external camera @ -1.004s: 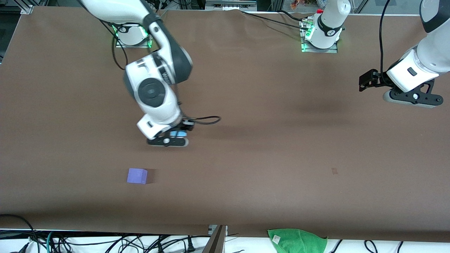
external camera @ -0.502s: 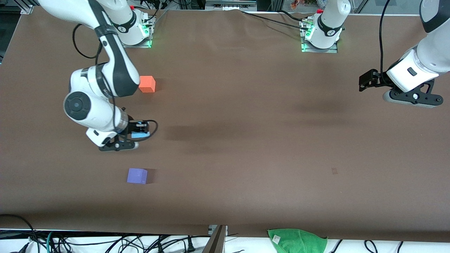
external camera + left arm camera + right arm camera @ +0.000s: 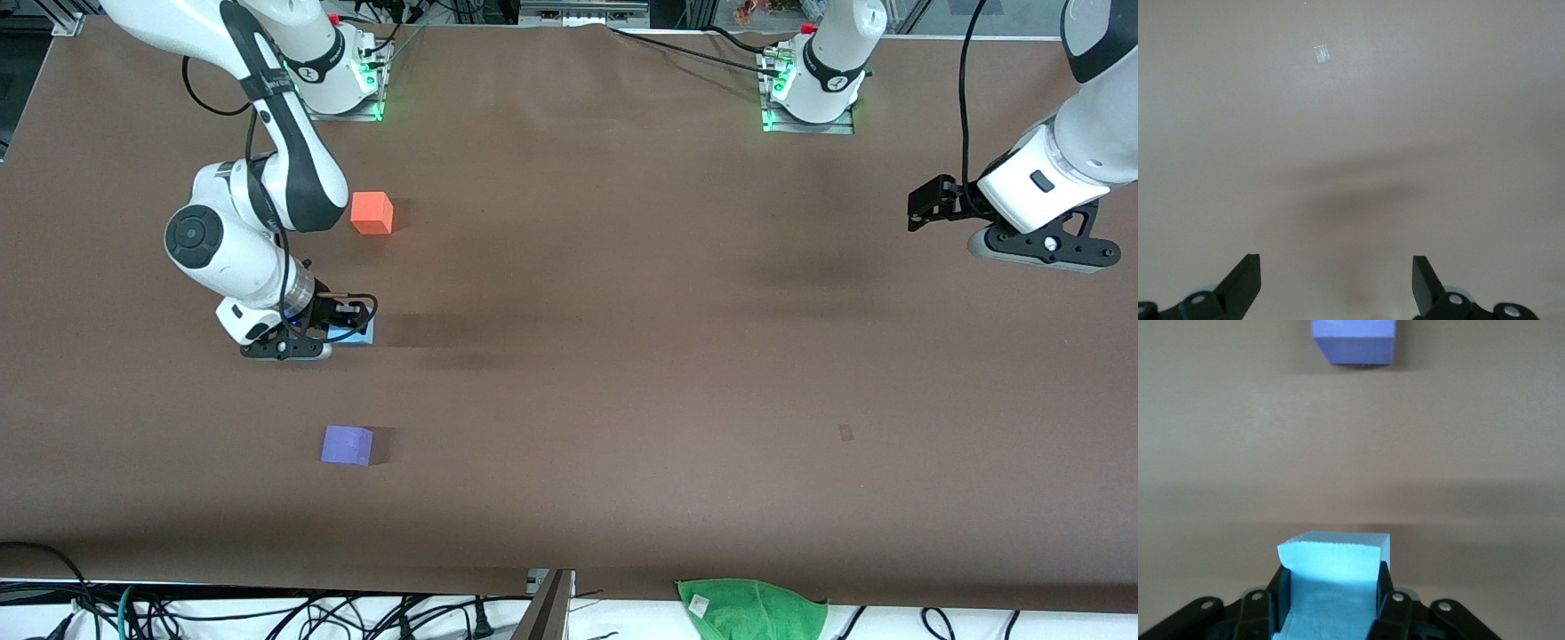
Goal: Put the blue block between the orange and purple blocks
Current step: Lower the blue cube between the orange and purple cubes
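Next, I set the blue block on the brown tabletop, about midway (image 3: pixel 359 330) between the orange block and the purple block, with my right gripper.
My right gripper (image 3: pixel 348 325) is shut on the blue block (image 3: pixel 360 334), a light sky-blue cube, and holds it low over the table. It hangs over the stretch between the orange block (image 3: pixel 372 213) and the purple block (image 3: pixel 347 444). The right wrist view shows the blue block (image 3: pixel 1331 577) pinched between my right gripper's (image 3: pixel 1331 587) black fingers, with the purple block (image 3: pixel 1353 340) ahead on the table. My left gripper (image 3: pixel 917 209) waits open over the left arm's end of the table, and the left gripper (image 3: pixel 1336 280) has nothing between its fingers.
A green cloth (image 3: pixel 751 609) lies at the table's edge nearest the front camera. A small pale mark (image 3: pixel 845 433) sits on the brown tabletop (image 3: pixel 622 373). Cables hang below that edge.
My right arm has swung toward its own end of the table with the blue block and come down lower. The orange block, hidden a second ago, now shows. The left arm is unchanged.
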You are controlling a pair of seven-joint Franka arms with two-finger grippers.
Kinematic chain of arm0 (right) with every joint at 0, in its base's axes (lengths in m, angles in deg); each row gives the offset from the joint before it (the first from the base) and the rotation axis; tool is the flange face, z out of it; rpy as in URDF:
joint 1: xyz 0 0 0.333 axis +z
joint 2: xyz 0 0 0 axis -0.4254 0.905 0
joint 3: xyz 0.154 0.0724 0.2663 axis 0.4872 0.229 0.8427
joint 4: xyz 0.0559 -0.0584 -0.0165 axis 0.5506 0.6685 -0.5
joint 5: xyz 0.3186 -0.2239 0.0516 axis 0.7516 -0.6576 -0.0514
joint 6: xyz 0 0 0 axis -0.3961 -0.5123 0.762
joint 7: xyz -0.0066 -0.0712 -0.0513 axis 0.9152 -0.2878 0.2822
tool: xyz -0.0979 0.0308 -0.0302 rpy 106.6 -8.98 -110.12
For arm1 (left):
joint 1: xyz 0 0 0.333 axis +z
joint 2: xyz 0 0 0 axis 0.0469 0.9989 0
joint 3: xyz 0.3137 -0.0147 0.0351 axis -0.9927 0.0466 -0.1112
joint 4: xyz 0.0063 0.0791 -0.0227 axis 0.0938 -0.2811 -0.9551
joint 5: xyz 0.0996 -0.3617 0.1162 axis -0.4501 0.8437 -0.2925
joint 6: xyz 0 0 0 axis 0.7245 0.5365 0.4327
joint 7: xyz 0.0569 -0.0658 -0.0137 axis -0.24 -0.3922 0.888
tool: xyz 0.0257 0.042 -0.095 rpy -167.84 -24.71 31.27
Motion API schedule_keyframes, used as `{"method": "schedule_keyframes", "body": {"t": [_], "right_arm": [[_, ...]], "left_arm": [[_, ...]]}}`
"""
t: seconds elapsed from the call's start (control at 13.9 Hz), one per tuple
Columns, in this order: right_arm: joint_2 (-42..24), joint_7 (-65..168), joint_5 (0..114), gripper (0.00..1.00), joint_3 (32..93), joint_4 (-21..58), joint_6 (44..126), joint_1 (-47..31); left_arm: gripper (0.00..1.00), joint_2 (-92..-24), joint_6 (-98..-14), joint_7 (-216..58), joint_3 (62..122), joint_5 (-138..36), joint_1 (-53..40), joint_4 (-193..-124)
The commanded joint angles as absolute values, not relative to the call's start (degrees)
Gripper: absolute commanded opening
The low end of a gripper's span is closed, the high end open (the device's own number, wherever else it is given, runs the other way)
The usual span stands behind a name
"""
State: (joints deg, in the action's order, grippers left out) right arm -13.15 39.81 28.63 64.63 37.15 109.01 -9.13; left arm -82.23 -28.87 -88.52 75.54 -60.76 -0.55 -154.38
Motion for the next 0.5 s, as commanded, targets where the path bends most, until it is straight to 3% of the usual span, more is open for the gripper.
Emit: {"method": "schedule_keyframes", "body": {"t": [0.0, 0.43], "right_arm": [[-15.61, 40.7, 30.33, 0.39, 64.55, 43.4, 115.67, -9.0], [-13.5, 40.62, 30.33, 0.39, 64.64, 48.76, 126.93, -9.0]], "left_arm": [[1.0, -82.65, -28.5, -88.33, 75.54, -61.13, -0.74, -154.29], [1.0, -82.65, -28.5, -88.33, 75.54, -61.13, -0.74, -154.29]]}}
